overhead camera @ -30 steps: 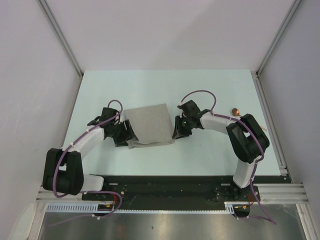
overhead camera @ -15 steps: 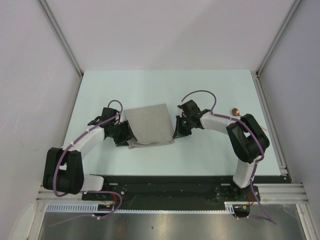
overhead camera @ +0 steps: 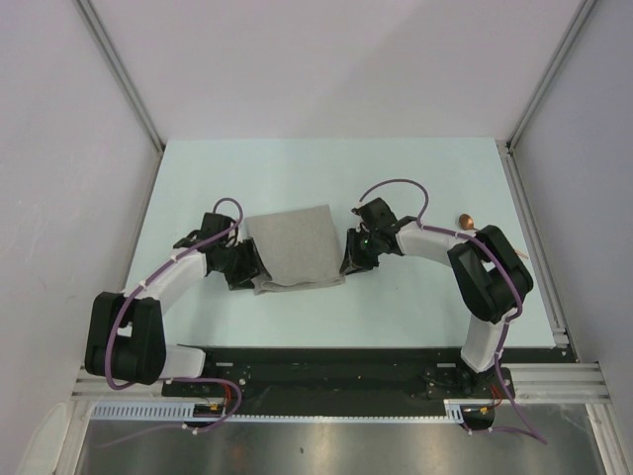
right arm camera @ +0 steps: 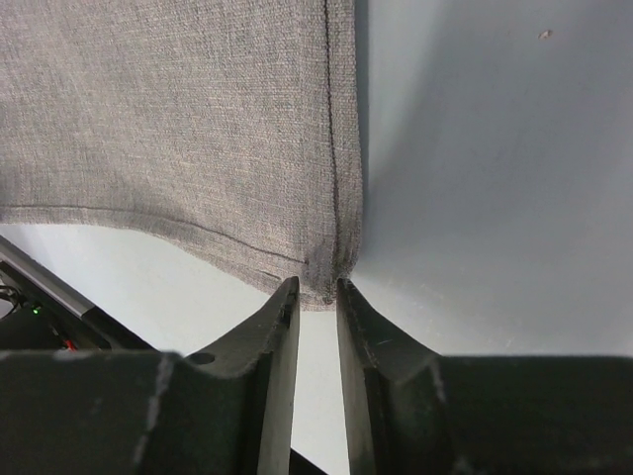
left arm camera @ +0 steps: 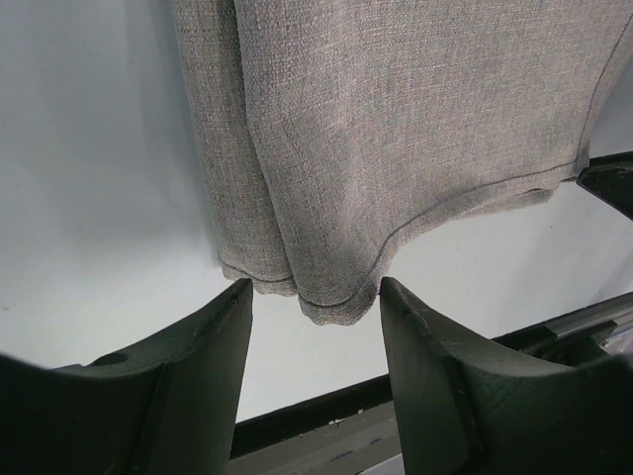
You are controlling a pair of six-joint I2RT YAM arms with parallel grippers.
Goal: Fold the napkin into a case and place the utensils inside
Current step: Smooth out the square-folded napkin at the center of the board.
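Observation:
Next, my right gripper pinches the upper layer's corner (right arm camera: 320, 273) and pulls the edges even, because the napkin's upper hem slants away from the near edge of the lower layer.
The grey-beige napkin (overhead camera: 294, 247) lies folded in a roughly square shape at the table's middle. No case is in view. My left gripper (overhead camera: 247, 267) sits at the napkin's near left corner. It is open, with that layered corner (left arm camera: 326, 302) just beyond its fingertips (left arm camera: 213, 346). My right gripper (overhead camera: 352, 259) is at the near right corner. Its jaws stand a narrow gap apart, and the hemmed corner (right arm camera: 321, 282) lies right at the tips with bare table showing between the fingers. Of the utensils, only a copper spoon bowl (overhead camera: 467, 220) shows beside the right arm.
The pale table (overhead camera: 326, 173) is ringed by white walls, with a metal rail (overhead camera: 534, 247) along its right side. The black base strip (overhead camera: 336, 361) runs along the near edge behind both grippers.

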